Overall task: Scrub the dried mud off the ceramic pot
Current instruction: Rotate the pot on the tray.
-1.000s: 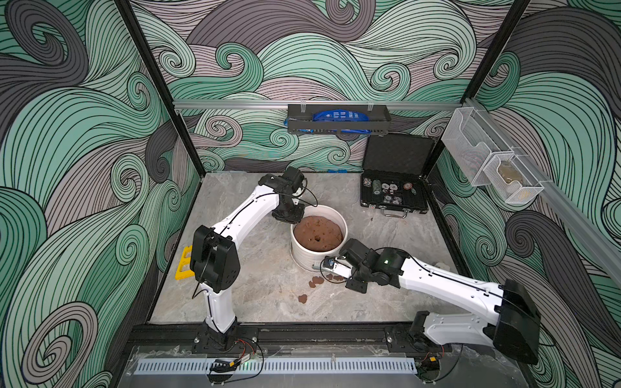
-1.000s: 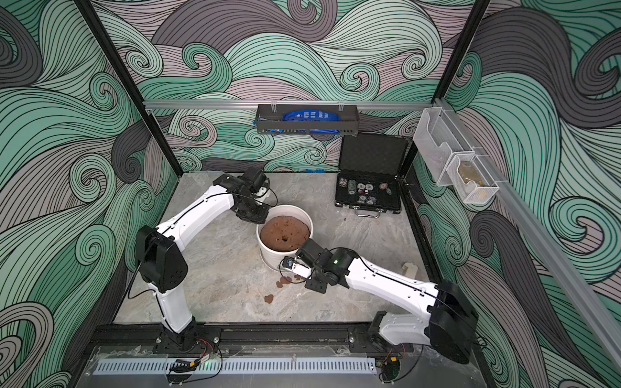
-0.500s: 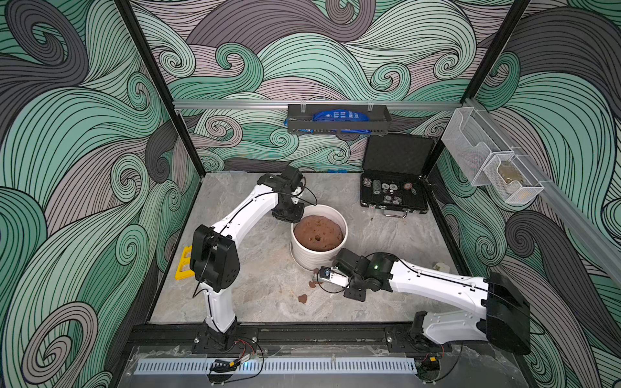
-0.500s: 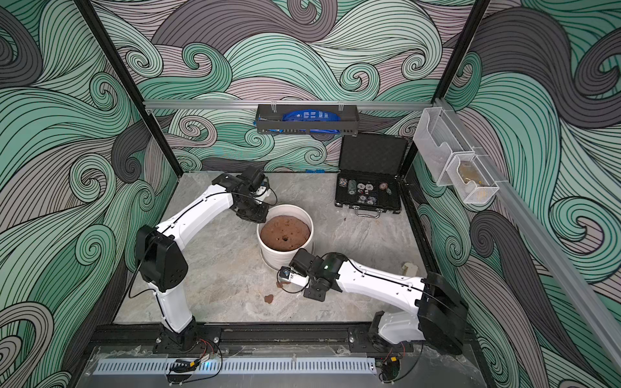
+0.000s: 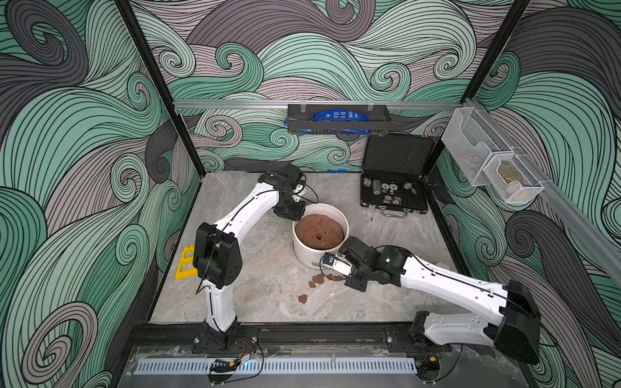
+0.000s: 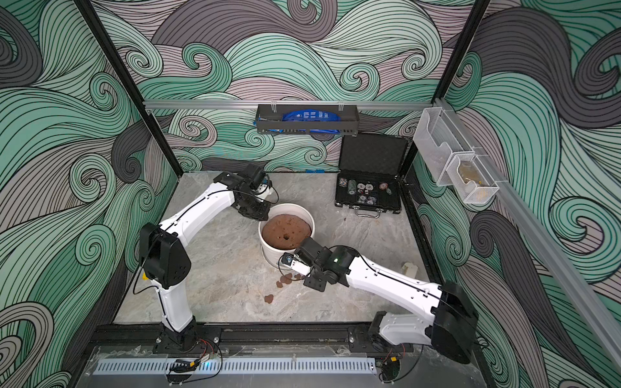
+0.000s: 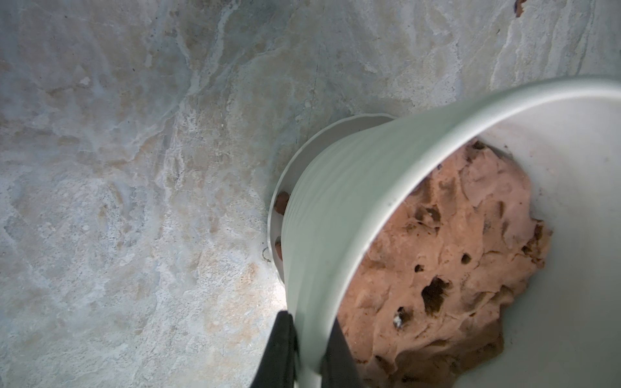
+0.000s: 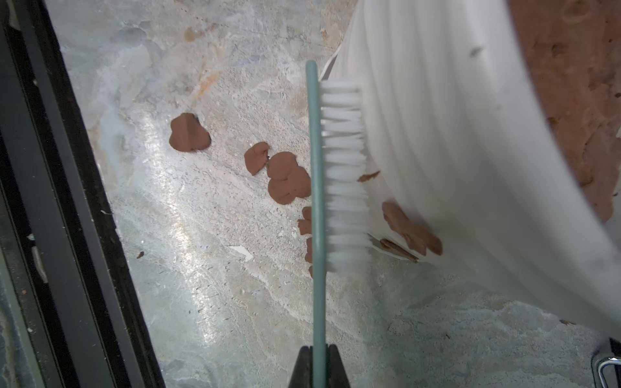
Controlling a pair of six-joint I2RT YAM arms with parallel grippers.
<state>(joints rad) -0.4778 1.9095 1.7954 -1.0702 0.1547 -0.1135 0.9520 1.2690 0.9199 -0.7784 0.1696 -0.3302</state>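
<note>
The mud patch sits beyond the bristles, so next my right gripper backs off while my left gripper takes the pot's rim nearer me (image 5: 294,228) and turns the pot.
The white ribbed ceramic pot (image 5: 304,256) (image 6: 268,251) stands mid-table, filled with a brown soil mass (image 5: 319,231). My left gripper (image 7: 309,322) is shut on the pot's rim at the far left, one finger outside the wall (image 7: 329,208) and one inside. My right gripper (image 8: 319,351) is shut on a teal brush handle (image 8: 317,201). The brush's white bristles (image 8: 344,168) press against the pot's near wall (image 8: 453,151). A patch of dried mud (image 8: 410,231) clings low on that wall. Several mud flakes (image 8: 289,178) (image 5: 317,278) lie on the table beside it.
An open black case of poker chips (image 5: 393,195) stands at the back right. A yellow part (image 5: 185,265) lies by the left wall. A black shelf (image 5: 337,119) hangs on the back wall. The black front rail (image 8: 67,201) runs close to the flakes.
My right gripper with the brush dipped toward the table's front, then came back up along the pot's near wall. The left arm has moved slightly, shifting the pot a little toward the back right.
</note>
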